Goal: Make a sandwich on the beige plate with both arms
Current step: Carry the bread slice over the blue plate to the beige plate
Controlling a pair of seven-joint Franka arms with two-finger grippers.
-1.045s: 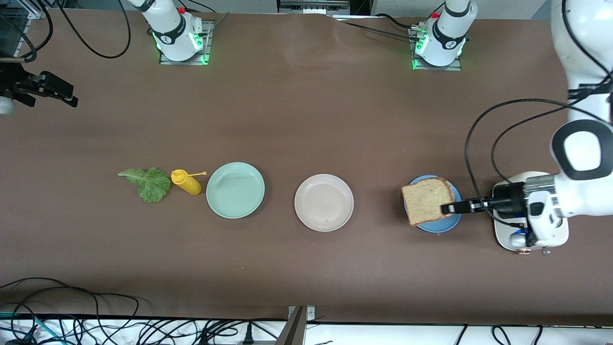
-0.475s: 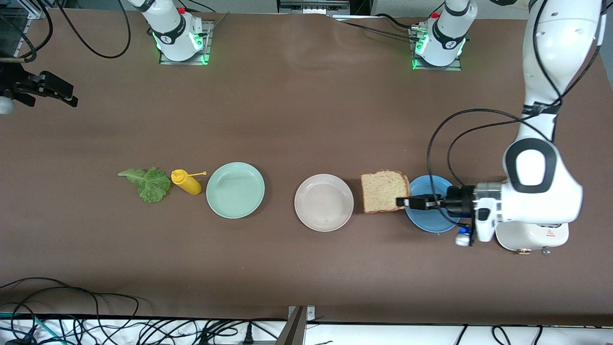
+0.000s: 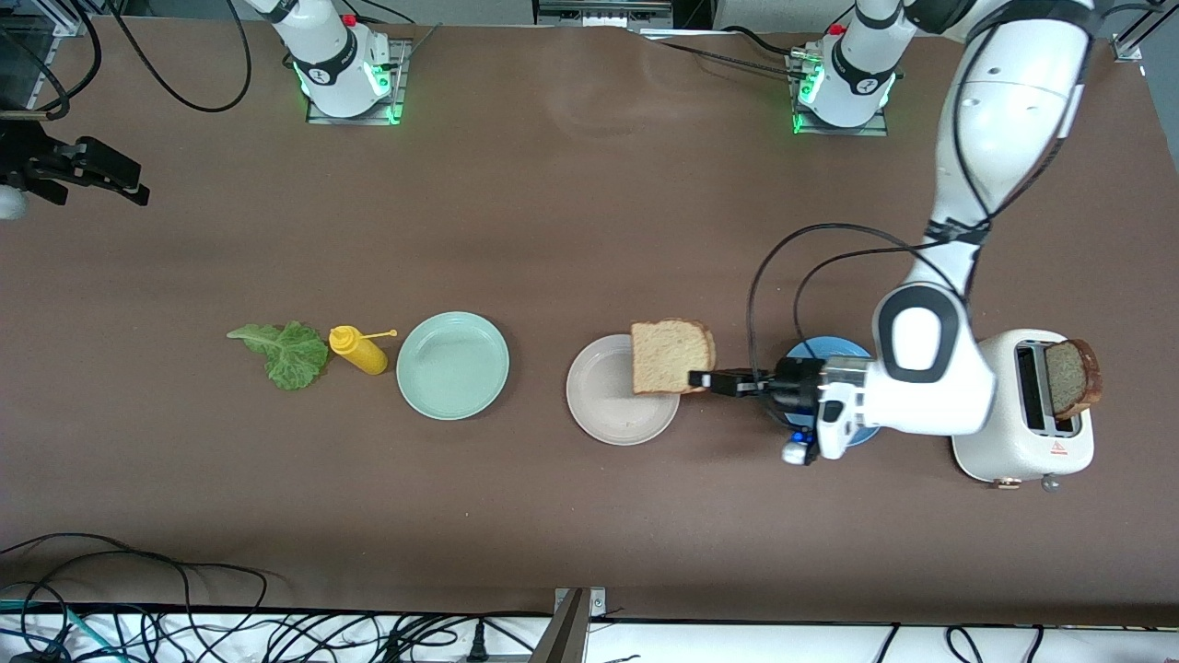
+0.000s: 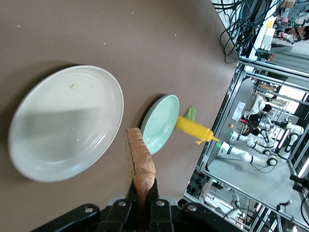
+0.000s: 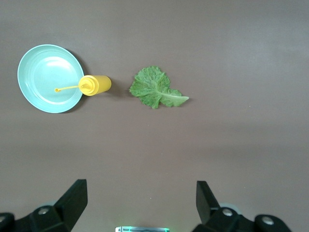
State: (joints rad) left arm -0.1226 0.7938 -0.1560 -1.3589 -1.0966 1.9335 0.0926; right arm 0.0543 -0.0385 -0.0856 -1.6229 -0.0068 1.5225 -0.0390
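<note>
Next, my left gripper releases the brown bread slice flat on the middle of the bare beige plate (image 3: 630, 391) (image 4: 66, 124).
A brown bread slice (image 3: 671, 356) hangs over the edge of the beige plate (image 3: 603, 401) that faces the left arm's end of the table. My left gripper (image 3: 700, 379) is shut on the slice's crust. The left wrist view shows the slice (image 4: 141, 164) edge-on between the fingers (image 4: 130, 193), with the bare beige plate (image 4: 63, 121) below. A green lettuce leaf (image 3: 287, 353) lies toward the right arm's end. My right gripper (image 3: 136, 184) waits open in the air at that end, holding nothing. Its wrist view looks down on the lettuce (image 5: 155, 88).
A yellow squeeze bottle (image 3: 359, 350) lies between the lettuce and a mint-green plate (image 3: 452, 366). A blue plate (image 3: 829, 348) is partly hidden under the left arm. A white toaster (image 3: 1022, 433) beside it holds another bread slice (image 3: 1068, 376). Cables run along the table's near edge.
The left gripper has carried the bread slice from over the blue plate to over the beige plate's edge. The arm swung off the toaster, which now shows. The right arm has not moved.
</note>
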